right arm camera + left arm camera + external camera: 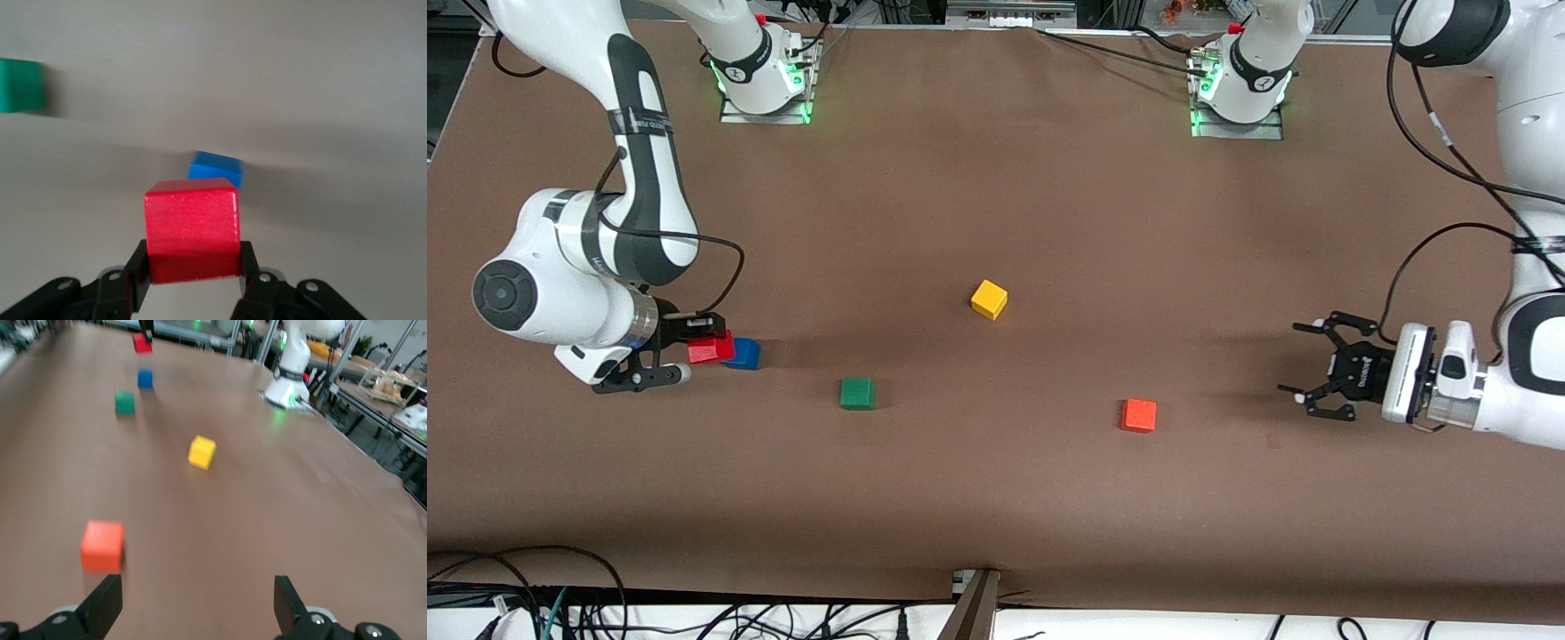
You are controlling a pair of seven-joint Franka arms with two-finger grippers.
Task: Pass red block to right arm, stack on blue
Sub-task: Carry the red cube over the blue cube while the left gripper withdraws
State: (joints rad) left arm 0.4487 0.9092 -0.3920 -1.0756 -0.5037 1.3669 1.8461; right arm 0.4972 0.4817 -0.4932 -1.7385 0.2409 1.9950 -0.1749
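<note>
Next, my right gripper releases the red block on the top side of the blue block (726,348) (217,165), just below it.
My right gripper (700,348) is shut on the red block (711,348) and holds it in the air, just above the blue block (743,354) on the table at the right arm's end. In the right wrist view the red block (192,230) sits between my fingers (137,273), with the blue block (215,168) a short way below it. My left gripper (1303,364) is open and empty, well above the table at the left arm's end, as that arm draws back. The left wrist view shows its gripper (198,603) spread wide, and the red block (142,343) and blue block (145,379) far off.
A green cube (857,393) lies nearer the front camera than the blue block, toward the table's middle. A yellow cube (989,300) lies at the middle. An orange cube (1139,415) lies between the middle and my left gripper. The brown table (996,196) bears all of them.
</note>
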